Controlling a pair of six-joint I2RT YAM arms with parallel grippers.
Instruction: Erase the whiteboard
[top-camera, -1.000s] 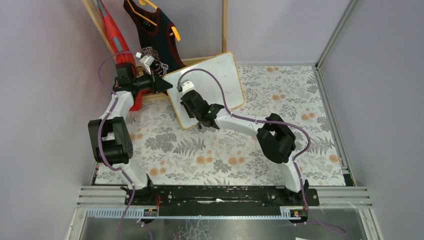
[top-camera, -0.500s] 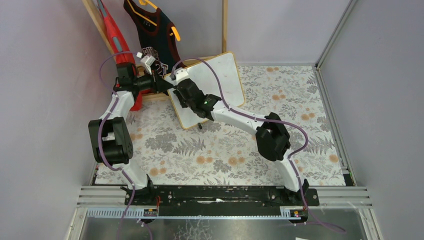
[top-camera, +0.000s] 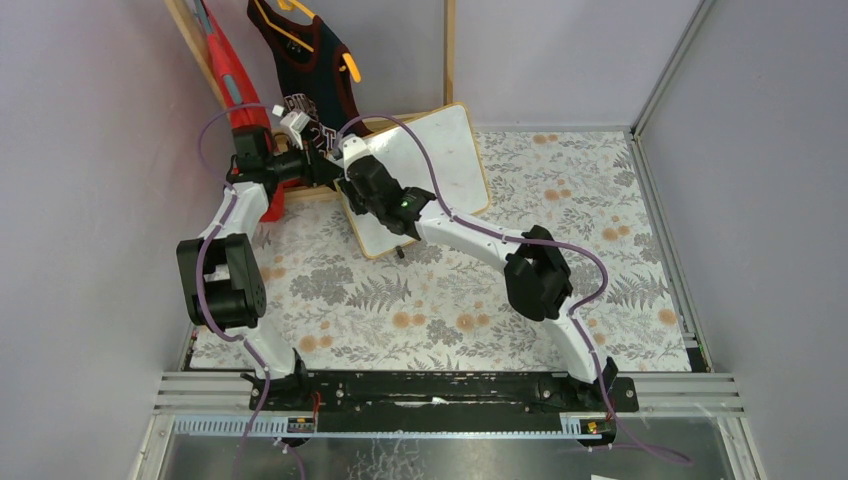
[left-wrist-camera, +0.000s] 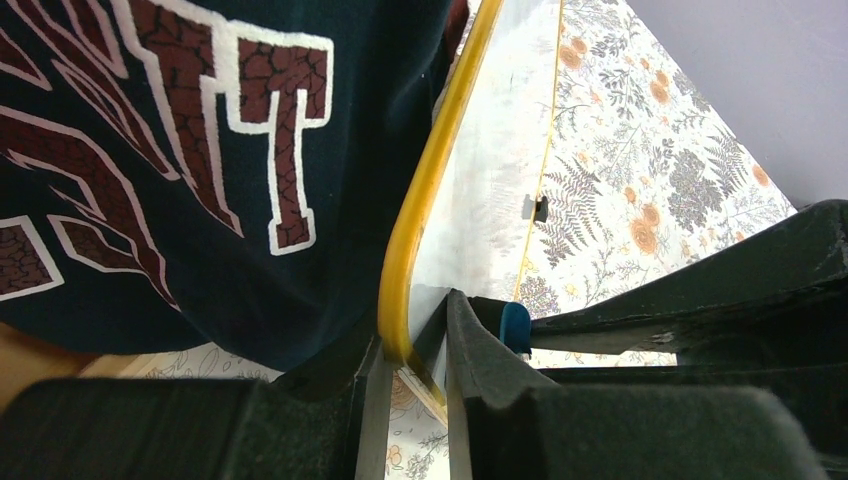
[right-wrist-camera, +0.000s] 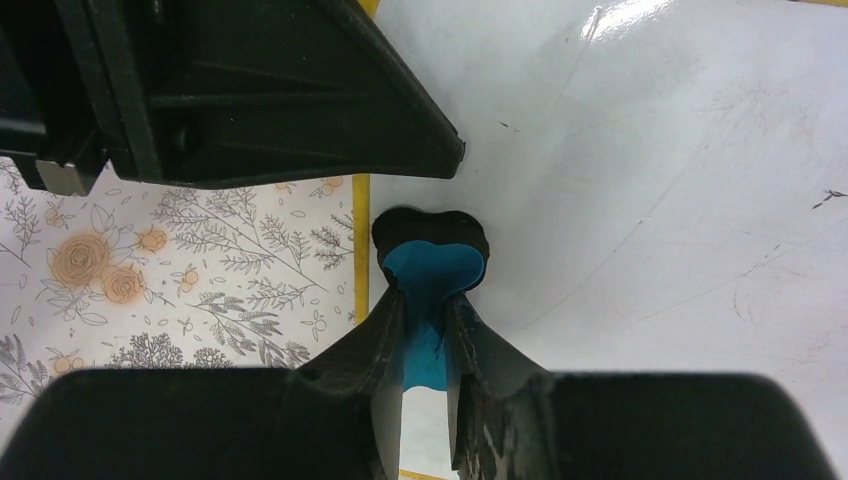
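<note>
My right gripper releases the blue eraser next on the floral cloth (top-camera: 557, 263) between the whiteboard's free edge and the wall.
The whiteboard (top-camera: 440, 150) leans tilted at the back, white with a thin light-wood frame. My left gripper (top-camera: 335, 172) is shut on its left edge; the left wrist view shows the yellow frame (left-wrist-camera: 412, 240) pinched between the jaws. My right gripper (top-camera: 352, 183) is shut on a blue eraser (right-wrist-camera: 430, 275) whose black pad presses on the board face (right-wrist-camera: 640, 180) near the left frame. The eraser's blue tip also shows in the left wrist view (left-wrist-camera: 515, 327). The board surface looks clean, with only faint scratches.
A dark jersey (top-camera: 305, 60) and a red garment (top-camera: 228, 70) hang on a wooden rack (top-camera: 190, 40) behind the board. The jersey (left-wrist-camera: 180, 150) hangs right by my left gripper. A floral cloth (top-camera: 450, 300) covers the table. Grey walls stand at the left, back and right.
My right gripper has slid the eraser up and left across the board, from its lower left part to the left edge next to my left gripper. The left arm has held still.
</note>
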